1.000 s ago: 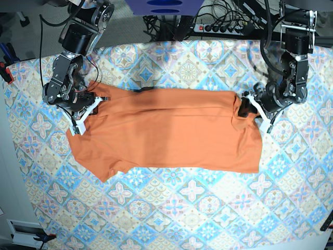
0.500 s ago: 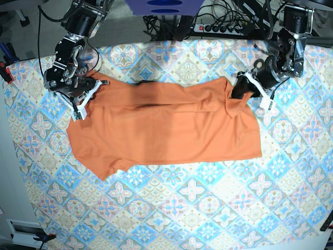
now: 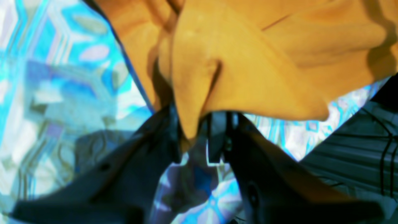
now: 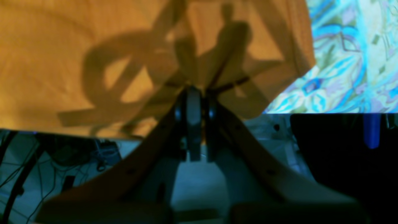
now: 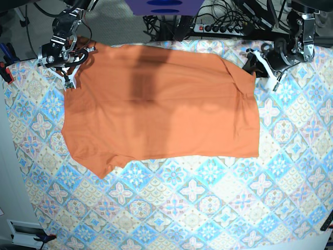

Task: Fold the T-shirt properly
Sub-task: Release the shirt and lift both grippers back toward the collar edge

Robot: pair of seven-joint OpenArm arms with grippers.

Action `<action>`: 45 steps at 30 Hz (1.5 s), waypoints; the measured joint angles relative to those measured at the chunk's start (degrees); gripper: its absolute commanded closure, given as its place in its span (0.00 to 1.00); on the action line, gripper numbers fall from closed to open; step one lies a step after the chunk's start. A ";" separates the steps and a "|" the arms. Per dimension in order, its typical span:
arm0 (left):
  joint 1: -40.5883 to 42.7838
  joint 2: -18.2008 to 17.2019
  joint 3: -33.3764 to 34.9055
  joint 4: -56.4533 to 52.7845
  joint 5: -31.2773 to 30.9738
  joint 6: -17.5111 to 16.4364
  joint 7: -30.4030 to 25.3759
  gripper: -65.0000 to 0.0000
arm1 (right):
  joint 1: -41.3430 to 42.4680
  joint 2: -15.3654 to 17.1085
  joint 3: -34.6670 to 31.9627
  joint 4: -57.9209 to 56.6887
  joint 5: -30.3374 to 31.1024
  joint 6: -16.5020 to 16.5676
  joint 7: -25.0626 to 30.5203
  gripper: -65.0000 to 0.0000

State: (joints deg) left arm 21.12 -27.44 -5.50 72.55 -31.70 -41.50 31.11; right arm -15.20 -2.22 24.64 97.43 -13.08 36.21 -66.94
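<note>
Next, my left gripper releases the T-shirt's corner on the patterned cloth (image 5: 258, 64) slightly nearer my base.
The orange T-shirt (image 5: 161, 104) lies spread over the patterned table, its far edge lifted at both corners. My right gripper (image 5: 77, 53) is at the far left, shut on the shirt's corner; in the right wrist view its jaws (image 4: 194, 105) are pressed together on the fabric (image 4: 93, 46). At the far right my left gripper (image 5: 250, 61) holds the other far corner. The left wrist view shows a fold of the T-shirt (image 3: 248, 62) pinched between the left gripper's (image 3: 194, 137) dark fingers (image 3: 217, 140).
A blue-pink-cream tile-patterned cloth (image 5: 208, 208) covers the whole table. Behind the table's far edge lie a power strip (image 5: 223, 28), tangled cables and a blue object (image 5: 164, 6). A sleeve (image 5: 99, 166) points toward the near left.
Both grippers have moved toward the table's far edge, dragging the shirt's upper edge with them. The folded-over shirt has opened out and now covers more of the table.
</note>
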 measured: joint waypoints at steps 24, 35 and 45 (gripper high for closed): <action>0.63 0.76 -5.05 -0.07 0.39 -0.83 2.62 0.82 | 0.68 -0.15 -0.11 6.75 -0.07 0.00 2.10 0.99; -2.38 0.61 -7.74 -0.17 0.90 -0.81 9.66 0.82 | 2.01 -0.26 -0.39 7.61 -0.02 0.00 2.40 0.99; -3.32 0.59 -7.87 -0.22 1.70 -0.55 10.23 0.82 | 2.16 -0.37 -0.55 10.43 -0.04 0.00 4.55 0.99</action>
State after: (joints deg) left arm 17.80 -26.85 -13.37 72.34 -30.00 -42.04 41.34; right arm -13.04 -2.59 24.10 107.85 -13.13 36.21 -62.39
